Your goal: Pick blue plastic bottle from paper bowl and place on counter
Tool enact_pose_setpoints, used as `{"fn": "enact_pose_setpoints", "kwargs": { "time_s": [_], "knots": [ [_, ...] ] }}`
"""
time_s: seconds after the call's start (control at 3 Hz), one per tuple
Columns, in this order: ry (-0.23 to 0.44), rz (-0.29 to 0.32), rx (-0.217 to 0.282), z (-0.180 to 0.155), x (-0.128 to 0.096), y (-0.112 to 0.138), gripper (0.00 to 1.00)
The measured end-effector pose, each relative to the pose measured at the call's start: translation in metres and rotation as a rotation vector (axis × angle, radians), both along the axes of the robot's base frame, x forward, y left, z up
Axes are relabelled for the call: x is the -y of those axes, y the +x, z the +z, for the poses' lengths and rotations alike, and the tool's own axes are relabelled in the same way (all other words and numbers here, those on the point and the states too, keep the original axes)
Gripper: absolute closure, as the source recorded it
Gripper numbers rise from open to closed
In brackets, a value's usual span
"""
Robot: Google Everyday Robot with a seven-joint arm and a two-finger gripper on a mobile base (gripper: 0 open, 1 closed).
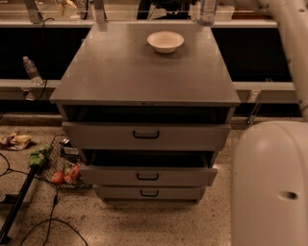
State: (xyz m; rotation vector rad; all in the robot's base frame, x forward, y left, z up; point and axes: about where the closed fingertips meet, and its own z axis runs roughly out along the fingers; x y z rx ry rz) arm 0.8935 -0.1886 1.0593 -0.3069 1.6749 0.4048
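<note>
My gripper should set the plastic bottle down on the grey counter (181, 73) and let go of it there, a little in front of the paper bowl.
The clear plastic bottle (207, 13) hangs in the air above the counter's far right corner, and only its lower part shows below the top edge of the camera view. My gripper (209, 2) is at that top edge, shut on the bottle and mostly cut off. My white arm (291, 33) runs down the right side. The paper bowl (165, 41) stands empty on the far middle of the grey counter (144, 72), to the left of and below the bottle.
A smaller clear bottle (32, 70) stands on the ledge at the left. The cabinet's drawers (146, 135) stick out towards me. A wire basket (63, 166), cables and a black pole (19, 202) lie on the floor at the left. A near part of my white arm (272, 185) fills the lower right.
</note>
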Motion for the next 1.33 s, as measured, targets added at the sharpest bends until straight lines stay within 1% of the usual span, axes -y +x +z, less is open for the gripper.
{"fn": "enact_pose_setpoints", "kwargs": {
  "time_s": [0.33,0.67,1.0,1.33],
  "knots": [
    [0.056,-0.043,0.067,0.043,0.046,-0.051,1.0],
    [0.059,-0.031,0.089,0.024,0.067,-0.096,1.0],
    [0.058,0.09,0.041,-0.045,0.034,-0.109,1.0],
    [0.055,0.222,0.083,-0.071,-0.011,-0.115,1.0]
  ]
}}
